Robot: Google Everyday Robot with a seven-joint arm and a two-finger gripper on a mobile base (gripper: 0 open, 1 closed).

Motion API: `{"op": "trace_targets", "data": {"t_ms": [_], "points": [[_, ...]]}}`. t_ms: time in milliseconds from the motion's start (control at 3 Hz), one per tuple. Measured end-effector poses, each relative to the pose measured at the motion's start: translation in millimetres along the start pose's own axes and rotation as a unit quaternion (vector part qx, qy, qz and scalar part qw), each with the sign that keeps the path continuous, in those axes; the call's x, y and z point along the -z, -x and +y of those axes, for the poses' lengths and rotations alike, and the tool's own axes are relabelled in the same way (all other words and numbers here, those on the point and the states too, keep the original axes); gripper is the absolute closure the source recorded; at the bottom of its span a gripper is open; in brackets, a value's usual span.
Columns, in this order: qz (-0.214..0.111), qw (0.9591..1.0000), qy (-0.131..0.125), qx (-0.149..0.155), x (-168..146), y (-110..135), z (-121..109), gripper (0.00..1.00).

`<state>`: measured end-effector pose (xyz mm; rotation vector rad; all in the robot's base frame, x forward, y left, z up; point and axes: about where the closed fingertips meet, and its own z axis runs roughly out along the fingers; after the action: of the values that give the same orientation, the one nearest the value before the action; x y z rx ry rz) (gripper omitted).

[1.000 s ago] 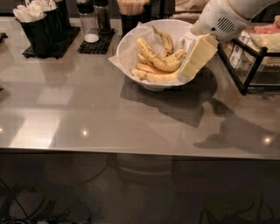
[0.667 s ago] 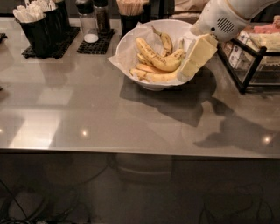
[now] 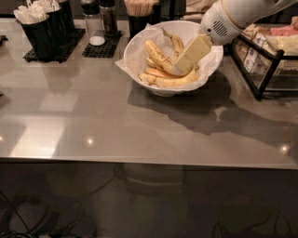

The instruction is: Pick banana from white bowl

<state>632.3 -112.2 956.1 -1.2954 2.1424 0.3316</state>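
Note:
The robot's gripper needs to close on the middle of the brown-speckled banana (image 3: 163, 57) that lies on top in the white bowl.
The white bowl (image 3: 132, 51), lined with crinkled white paper, stands at the back middle of the grey counter. Several bananas lie in it. The banana (image 3: 157, 54), long, thick and brown-speckled, lies on top, running from upper left to lower right. My gripper (image 3: 182, 66) reaches in from the upper right on a white arm. Its cream tip is still above the bowl, hovering over the lower end of the banana and hiding part of that end. Paler bananas (image 3: 173, 82) lie below along the bowl's front.
A black caddy of white plastic cutlery (image 3: 41, 29) and shakers on a black mat (image 3: 100, 31) stand at the back left. A cup of wooden sticks (image 3: 139, 10) is behind the bowl. A black wire rack of packets (image 3: 270, 56) stands close on the right.
My gripper has moved left from the bowl's right rim to over the bowl and is now above the speckled banana. The bowl and bananas have not moved.

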Motion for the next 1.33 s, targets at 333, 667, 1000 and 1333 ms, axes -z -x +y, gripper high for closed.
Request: {"op": "trace_targets", "data": {"t_ms": [333, 667, 1000, 1333], "points": [[-0.018, 0.9988, 0.014, -0.044, -54.5, 25.0, -53.7, 0.00], [-0.021, 0.9988, 0.013, -0.042, -53.6, 28.2, -56.7, 0.02], [-0.021, 0.9988, 0.013, -0.042, -53.9, 28.3, -56.7, 0.18], [-0.004, 0.9991, 0.020, -0.039, -72.9, 29.0, -55.9, 0.23]]}}
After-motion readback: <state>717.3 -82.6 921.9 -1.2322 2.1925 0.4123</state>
